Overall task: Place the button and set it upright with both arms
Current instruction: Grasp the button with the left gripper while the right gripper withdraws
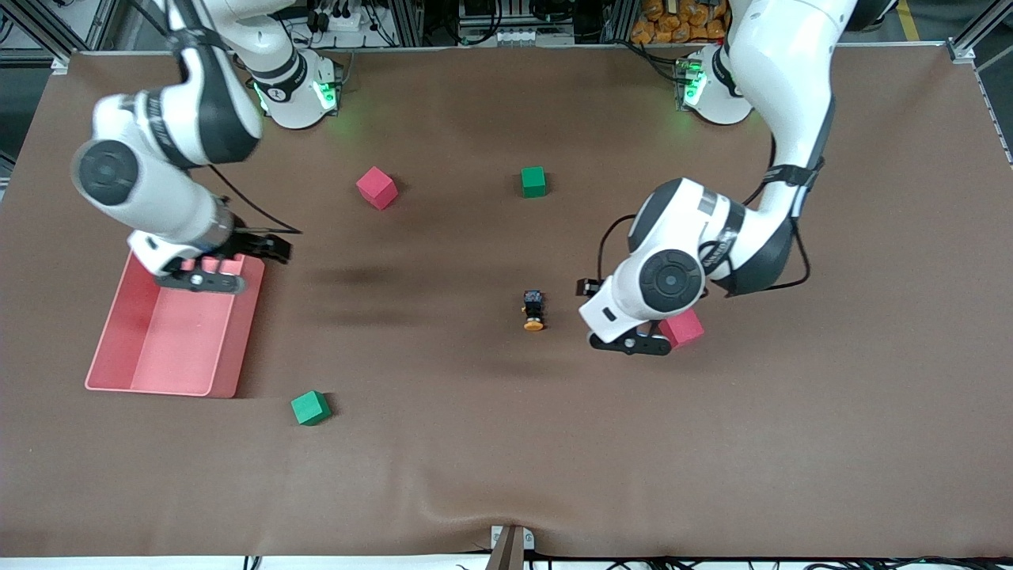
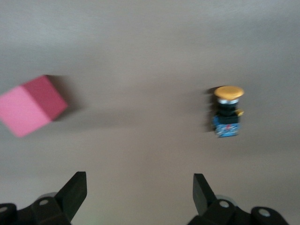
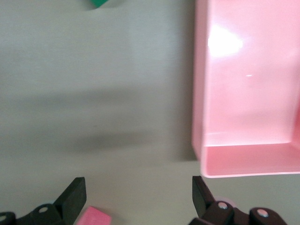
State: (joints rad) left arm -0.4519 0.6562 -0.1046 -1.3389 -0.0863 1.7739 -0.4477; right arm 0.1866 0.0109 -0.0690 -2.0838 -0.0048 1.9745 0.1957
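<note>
The robot's left gripper needs to close on the black body of the button [image 1: 533,309] [image 2: 228,115], between the orange cap and the blue end of the button.
The button [image 1: 533,310] lies on its side on the brown table, orange cap toward the front camera, black body away from it. In the left wrist view the button [image 2: 227,111] shows apart from the fingers. My left gripper [image 1: 589,288] [image 2: 138,183] hangs open and empty over the table, between the button and a red cube [image 1: 682,328] [image 2: 30,105]. My right gripper [image 1: 269,247] [image 3: 138,185] hovers open and empty over the table beside the corner of the pink tray [image 1: 229,360] [image 3: 243,159] that lies farthest from the front camera.
A second red cube [image 1: 377,188] [image 3: 93,216] and a green cube [image 1: 533,181] sit farther from the front camera than the button. Another green cube [image 1: 310,408] [image 3: 101,2] lies nearer to it, beside the tray's corner.
</note>
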